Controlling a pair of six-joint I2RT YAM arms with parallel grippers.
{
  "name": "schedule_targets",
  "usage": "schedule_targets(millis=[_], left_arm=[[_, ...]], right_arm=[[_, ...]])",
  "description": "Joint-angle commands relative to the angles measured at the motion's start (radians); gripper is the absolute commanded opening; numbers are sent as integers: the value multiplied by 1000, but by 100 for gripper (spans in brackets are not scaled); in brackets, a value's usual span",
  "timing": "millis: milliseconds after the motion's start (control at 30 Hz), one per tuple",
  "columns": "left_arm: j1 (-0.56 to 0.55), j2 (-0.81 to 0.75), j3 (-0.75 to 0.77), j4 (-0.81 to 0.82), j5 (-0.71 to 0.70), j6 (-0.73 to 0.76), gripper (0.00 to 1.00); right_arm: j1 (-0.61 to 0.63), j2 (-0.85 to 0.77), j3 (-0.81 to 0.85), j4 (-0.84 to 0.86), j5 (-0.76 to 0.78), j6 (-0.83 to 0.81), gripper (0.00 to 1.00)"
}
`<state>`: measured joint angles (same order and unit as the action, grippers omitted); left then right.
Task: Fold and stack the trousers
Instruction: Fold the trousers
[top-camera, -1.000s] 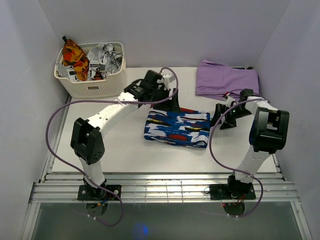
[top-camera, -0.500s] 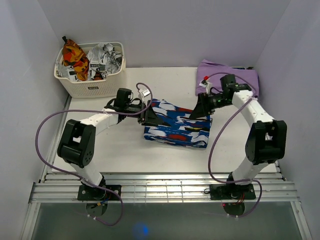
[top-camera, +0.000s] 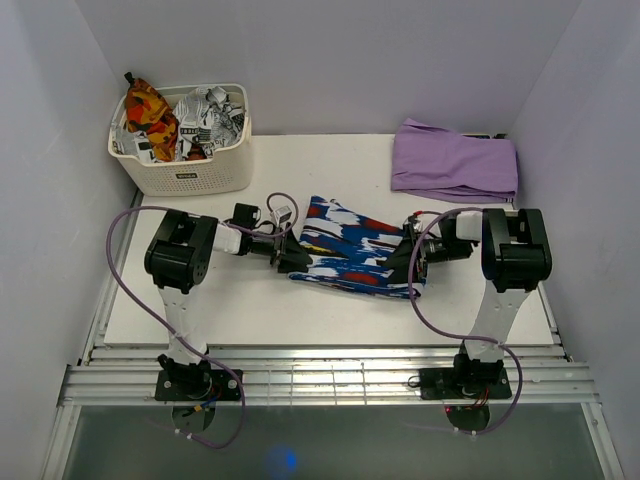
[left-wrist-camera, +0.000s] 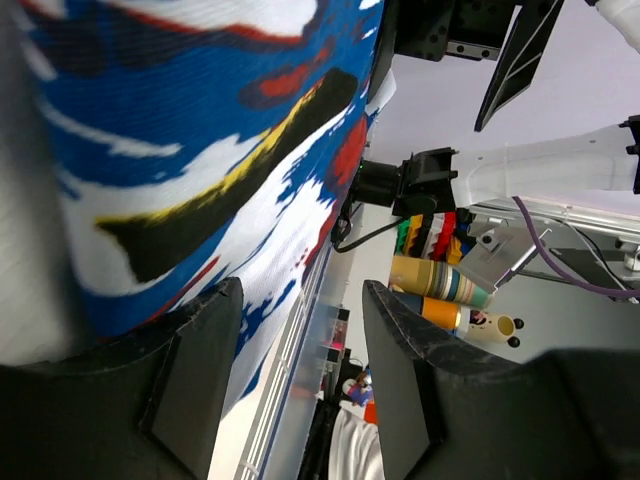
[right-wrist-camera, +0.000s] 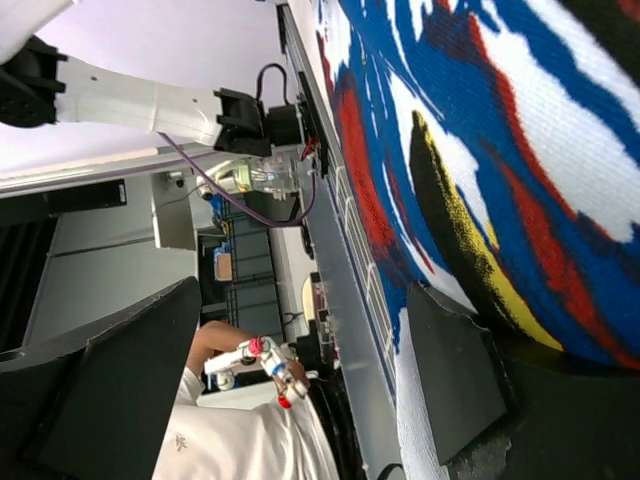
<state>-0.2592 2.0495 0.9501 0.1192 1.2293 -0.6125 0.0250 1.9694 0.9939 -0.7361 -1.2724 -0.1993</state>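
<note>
The trousers have folded layers at the end farthest from the white basket. Next, my right gripper closes on the near half of the trousers' end (top-camera: 415, 274) there, gathering those layers.
The trousers (top-camera: 352, 256), bright blue with white, red, black and yellow streaks, lie folded in a flat bundle at the middle of the table. My left gripper (top-camera: 290, 256) is low at the bundle's left end, open, with nothing between the jaws. In the left wrist view the trousers (left-wrist-camera: 180, 150) lie against one finger (left-wrist-camera: 190, 390) of the left gripper (left-wrist-camera: 300, 385). My right gripper (top-camera: 412, 264) is low at the bundle's right end, open. In the right wrist view one finger (right-wrist-camera: 455, 380) of the right gripper (right-wrist-camera: 290, 385) lies over the trousers (right-wrist-camera: 480, 150).
A white basket (top-camera: 185, 178) at the back left holds orange-red and black-and-white printed clothes. A plain lilac garment (top-camera: 455, 160) lies at the back right. Walls close in both sides. Metal rails (top-camera: 330, 380) run along the table's near edge.
Both arms have moved from the bundle's far corners to its left and right ends, the left one coming down. The trousers now lie flatter and a little turned.
</note>
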Motion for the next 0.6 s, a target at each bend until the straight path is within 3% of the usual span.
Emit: schedule_targets(millis=[0,67,200,267,333,400,467,567], left_arm=[[15,23,6,-33,-108,59,63],[14,-11,18,-62,-90,92,63],[14,-185,41,-121,33,207,62],[15,-244,91,-228,47,270,63],[14,-282,154,-213,47,264,63],[8,-273,197,-147,35,155,64],[-1,-230,217,26,21,62,65],[-20,-111,323,66,-48,25,66]], right_arm=[[-74,103,15,64,235,-6,90],[-63,97,55,-6,235,-63,90],[-66,10,271,-343,252,-331,90],[-79,-12,357,-431,252,-397,90],[-85,-15,472,-505,236,-433,90],[-86,-7,524,-503,219,-416,90],[-86,22,561,-429,202,-332,90],[-86,95,600,-343,186,-246,91]])
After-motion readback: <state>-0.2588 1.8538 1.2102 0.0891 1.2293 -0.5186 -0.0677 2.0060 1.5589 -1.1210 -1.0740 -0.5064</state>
